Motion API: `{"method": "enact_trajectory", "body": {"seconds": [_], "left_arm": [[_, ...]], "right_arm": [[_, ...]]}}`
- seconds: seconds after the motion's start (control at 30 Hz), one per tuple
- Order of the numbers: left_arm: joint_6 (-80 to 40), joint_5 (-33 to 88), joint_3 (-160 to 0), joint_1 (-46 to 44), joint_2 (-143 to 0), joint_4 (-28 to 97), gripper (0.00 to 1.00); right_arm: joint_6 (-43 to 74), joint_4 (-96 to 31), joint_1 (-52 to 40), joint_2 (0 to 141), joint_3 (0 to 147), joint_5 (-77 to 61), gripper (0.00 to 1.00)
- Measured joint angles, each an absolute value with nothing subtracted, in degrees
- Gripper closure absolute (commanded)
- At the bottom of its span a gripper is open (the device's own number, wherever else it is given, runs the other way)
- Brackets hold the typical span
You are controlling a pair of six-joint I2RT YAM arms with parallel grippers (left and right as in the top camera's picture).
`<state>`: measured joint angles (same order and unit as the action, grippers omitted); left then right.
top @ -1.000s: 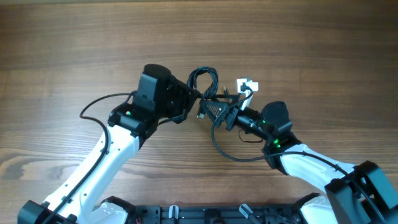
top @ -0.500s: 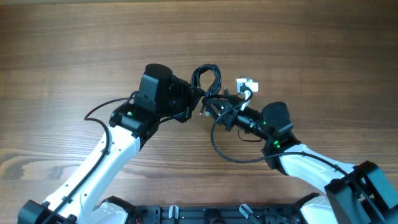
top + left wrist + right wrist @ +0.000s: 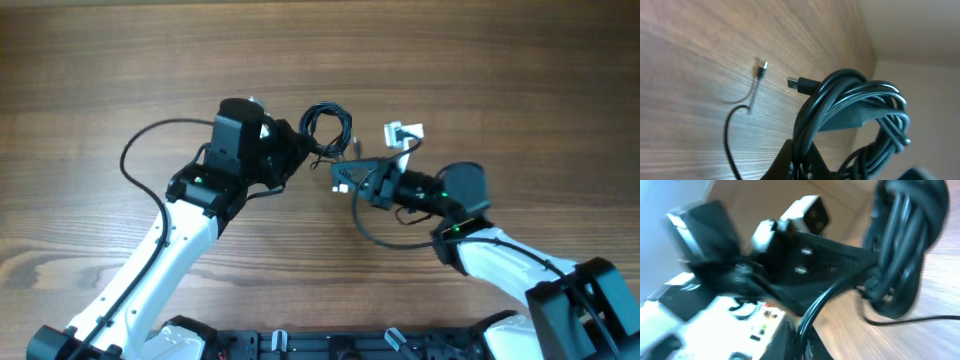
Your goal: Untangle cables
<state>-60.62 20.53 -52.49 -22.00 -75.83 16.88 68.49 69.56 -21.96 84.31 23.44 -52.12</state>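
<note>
My right gripper is holding a strand of cable that runs into the wraps pinched by my left gripper, so it should open and next grip a cable's plug end (image 3: pixel 343 122) at the coil to draw it out.
The cables (image 3: pixel 328 127) form a small black knotted coil held well above the wood table. My left gripper (image 3: pixel 310 150) is shut on the coil's lower left side. In the left wrist view the coil (image 3: pixel 855 107) rises out of the closed left gripper (image 3: pixel 802 164), and a plug end (image 3: pixel 799 84) sticks out to its left. My right gripper (image 3: pixel 340 178) sits just below and right of the coil. It is shut on one strand (image 3: pixel 827 297) that runs up to the coil (image 3: pixel 905 245). A slack loop (image 3: pixel 375 228) hangs under the right arm.
The right arm's white camera mount (image 3: pixel 403 132) sits right of the coil. A thin end of the coil with a small plug (image 3: pixel 761 69) hangs above the wooden table (image 3: pixel 500 60). The left arm's own wire (image 3: pixel 140 150) arcs out to the left.
The right gripper has closed on a strand and drawn back to the right. The left arm has swung a little to the left, and the coil stays in its grip.
</note>
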Motion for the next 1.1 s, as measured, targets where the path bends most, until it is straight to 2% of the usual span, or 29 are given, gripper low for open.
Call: {"method": "enact_trajectory", "body": {"seconds": [0.07,0.17,0.3,0.4,0.5,0.93,1.0,1.03,1.1], "left_arm": [[-55.51,20.32,-52.51,-22.02,-75.40,17.50,0.96],[-52.73,19.18,-52.51,-22.85,-75.35,17.65,0.96],[-49.41,16.93,-52.51,-26.09,-75.35,17.85,0.96],[-46.70,16.29,-52.51,-29.41,-75.37,17.78,0.96],[-43.33,16.58,-52.51,-30.28,-75.42,17.47,0.96],[-21.85,34.13,-52.45,-30.70,-75.92,14.72,0.96],[-21.23,34.61,-52.45,-30.68,-75.96,14.70,0.96],[-21.06,34.57,-52.45,-30.59,-75.96,14.72,0.96],[-20.97,34.35,-52.45,-29.45,-75.96,14.72,0.96]], "right_arm": [[75.35,73.12,-20.88,84.31,23.40,-53.52,0.95],[78.39,72.16,-20.88,84.31,23.40,-53.58,0.94],[77.41,66.15,-20.91,84.23,23.42,-48.25,0.96],[75.31,54.74,-20.95,84.20,23.55,-40.12,0.92],[74.76,53.19,-21.23,84.20,23.57,-35.18,0.92],[73.43,49.47,-21.93,84.03,23.73,-30.87,0.83],[73.21,49.78,-21.93,83.99,23.73,-31.03,0.69],[73.03,50.13,-21.93,83.99,23.73,-31.11,0.51],[71.96,50.37,-21.23,83.99,23.73,-33.26,0.28]]}}
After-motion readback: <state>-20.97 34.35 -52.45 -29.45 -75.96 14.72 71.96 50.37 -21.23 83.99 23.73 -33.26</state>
